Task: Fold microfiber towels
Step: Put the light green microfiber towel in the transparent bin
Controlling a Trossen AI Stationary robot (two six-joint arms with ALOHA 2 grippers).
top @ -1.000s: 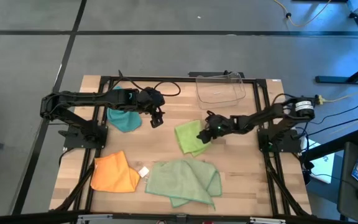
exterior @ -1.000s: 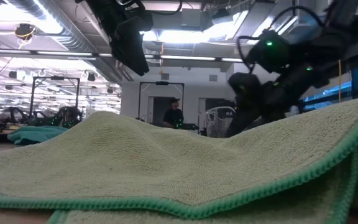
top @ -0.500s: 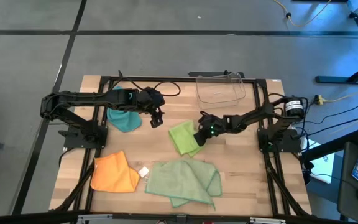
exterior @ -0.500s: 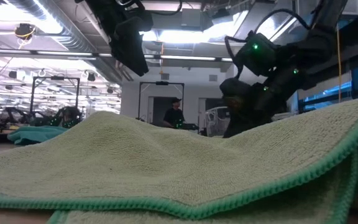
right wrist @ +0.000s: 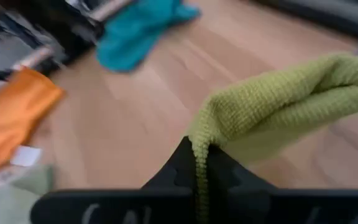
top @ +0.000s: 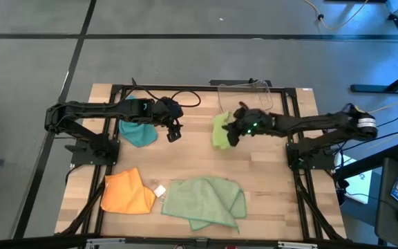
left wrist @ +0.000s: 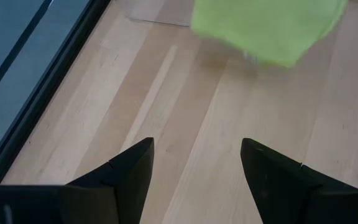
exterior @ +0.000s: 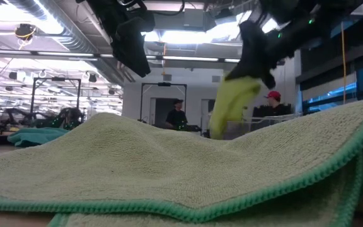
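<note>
Next, I release the lime green towel from my right gripper inside the clear plastic bin (top: 244,106) at the far edge of the table.
The lime green towel (top: 220,129) hangs bunched from my right gripper (top: 231,131), which is shut on it above the table's far middle. In the low view it droops (exterior: 230,104) under the raised gripper (exterior: 257,60). My left gripper (top: 174,133) hovers open to its left, its fingers (left wrist: 194,168) over bare wood, with the lime towel (left wrist: 266,28) ahead of them. The teal towel (top: 137,131) lies crumpled at the far left, the orange towel (top: 126,192) at the near left. The pale sage towel (top: 206,200) lies at the near middle. My right gripper pinches a bunched fold of the lime towel with its hemmed edge (right wrist: 199,146) between its two fingers. The fingers slant down from the table's right. The cloth hangs slack below them, and in the left wrist view its lower end (left wrist: 281,59) looks clear of the wood.
A clear plastic bin (top: 246,99) stands at the far edge, just behind the lifted towel. A small white tag (top: 159,191) lies between the orange and sage towels. Bare wood (top: 192,159) spreads across the table's middle. People stand in the room beyond.
My right gripper has risen and gone toward the far edge with the lime towel. The towel lay spread on the table at the middle right; now it is gathered up and hangs bunched from the fingers.
</note>
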